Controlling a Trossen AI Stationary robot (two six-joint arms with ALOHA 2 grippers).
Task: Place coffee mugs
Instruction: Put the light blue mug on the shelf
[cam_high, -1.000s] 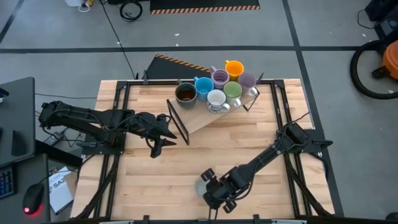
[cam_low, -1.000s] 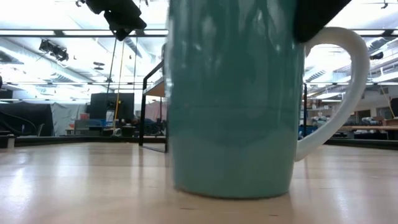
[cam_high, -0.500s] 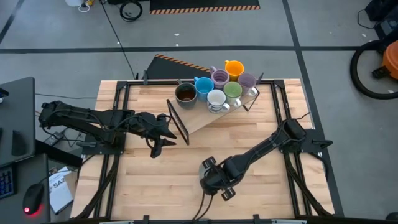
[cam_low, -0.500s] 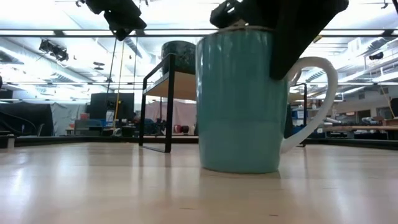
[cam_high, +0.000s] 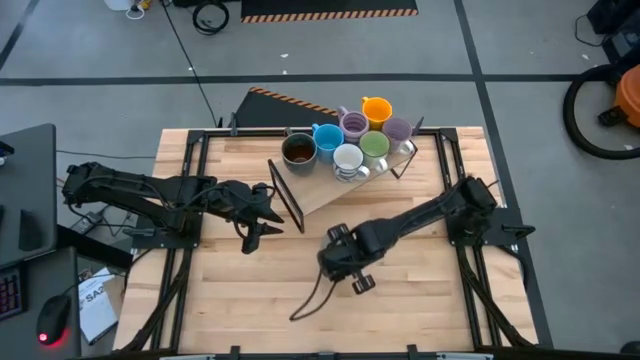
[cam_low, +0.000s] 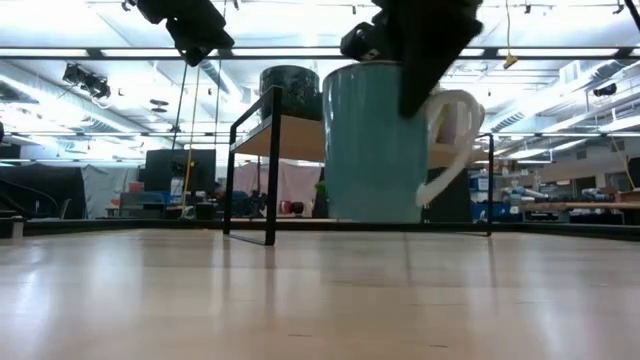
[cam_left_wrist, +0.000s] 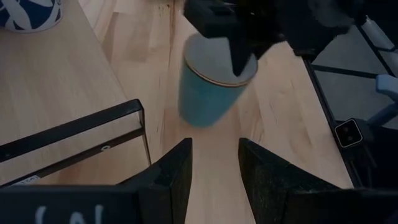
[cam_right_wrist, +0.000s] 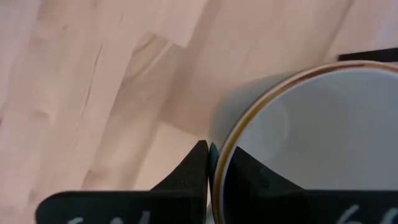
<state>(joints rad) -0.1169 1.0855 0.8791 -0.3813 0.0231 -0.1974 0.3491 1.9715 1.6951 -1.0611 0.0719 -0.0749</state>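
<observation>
The robot's right gripper should set the teal mug down on the wooden rack just before the dark green mug (cam_high: 312, 182).
My right gripper (cam_high: 335, 262) is shut on a teal mug (cam_low: 375, 150) with a white inside and a white handle (cam_low: 452, 150), over the table's middle, near the rack. The mug (cam_left_wrist: 208, 93) also shows in the left wrist view. Seven more mugs stand on the wooden rack (cam_high: 320, 192) at the far side: dark brown (cam_high: 298, 150), blue (cam_high: 327, 140), white (cam_high: 347, 158), green (cam_high: 374, 146), orange (cam_high: 376, 109) and two purple (cam_high: 353, 124). My left gripper (cam_high: 262, 215) hovers open at the rack's left end, touching nothing. My right gripper holds the teal mug by its rim (cam_right_wrist: 219, 163), one finger inside the mug and one outside on the wall. The fingers come from above, slanting down. The mug hangs below them, lifted clear of the table and slightly tilted, with its handle (cam_low: 452, 150) free.
The rack's black metal frame (cam_low: 270, 140) stands just beyond the mug, with a leg (cam_high: 290, 205) beside my left gripper. A loose cable (cam_high: 305, 300) trails from the right arm across the near table. Bare wood lies along the near edge (cam_high: 250, 310).
My right gripper has carried the teal mug from close to the table's near edge toward the far edge and the rack. The mug stood on the table a second ago and now hangs clear of it. The left arm has kept still.
</observation>
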